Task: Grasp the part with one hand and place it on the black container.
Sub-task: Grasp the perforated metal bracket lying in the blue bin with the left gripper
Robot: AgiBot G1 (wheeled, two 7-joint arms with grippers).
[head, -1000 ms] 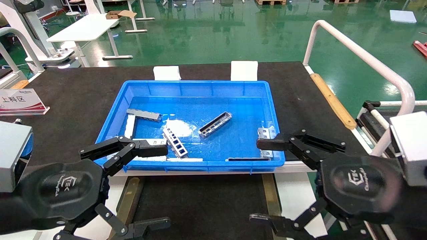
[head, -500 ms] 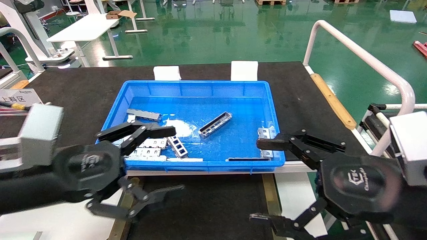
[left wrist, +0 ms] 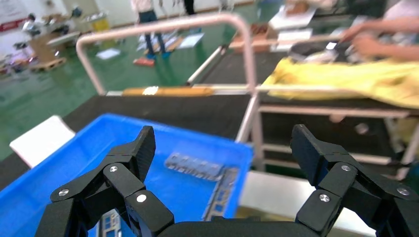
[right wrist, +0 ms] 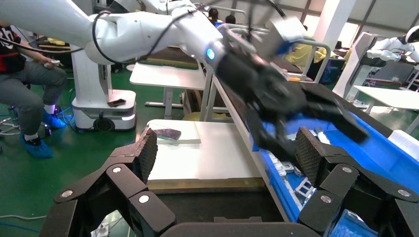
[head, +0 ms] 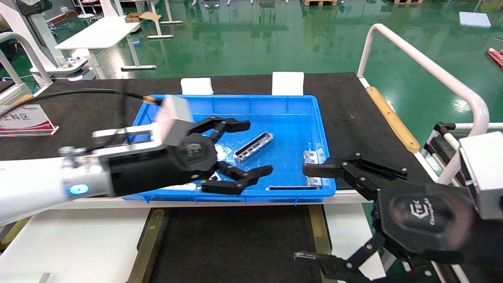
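My left gripper is to close next on the near end (head: 243, 154) of the slanted silver-grey channel bar, the one toward the black container.
The part (head: 253, 146) is a silver-grey slotted channel bar lying at a slant in the middle of the blue bin (head: 310, 114). My left gripper (head: 255, 148) is open above the bin, one fingertip on each side of the part in the head view, holding nothing. In the left wrist view this gripper (left wrist: 222, 145) is open, facing the bin's right end (left wrist: 89, 158); the part only partly shows there. The black container (head: 235, 239) is the shallow tray with brass strips (head: 151, 239) in front of the bin. My right gripper (head: 306, 214) is open and parked at the front right.
Flat silver brackets (head: 314, 157) lie at the bin's right wall and a dark bar (head: 292, 188) along its front wall. My left arm hides the bin's left parts. A white rail (head: 424, 67) runs along the table's right side. A sign (head: 23, 120) stands far left.
My left gripper has swung from the bin's front-left corner up and to the right, over the bin to the part, and stays open. The right arm has not moved.
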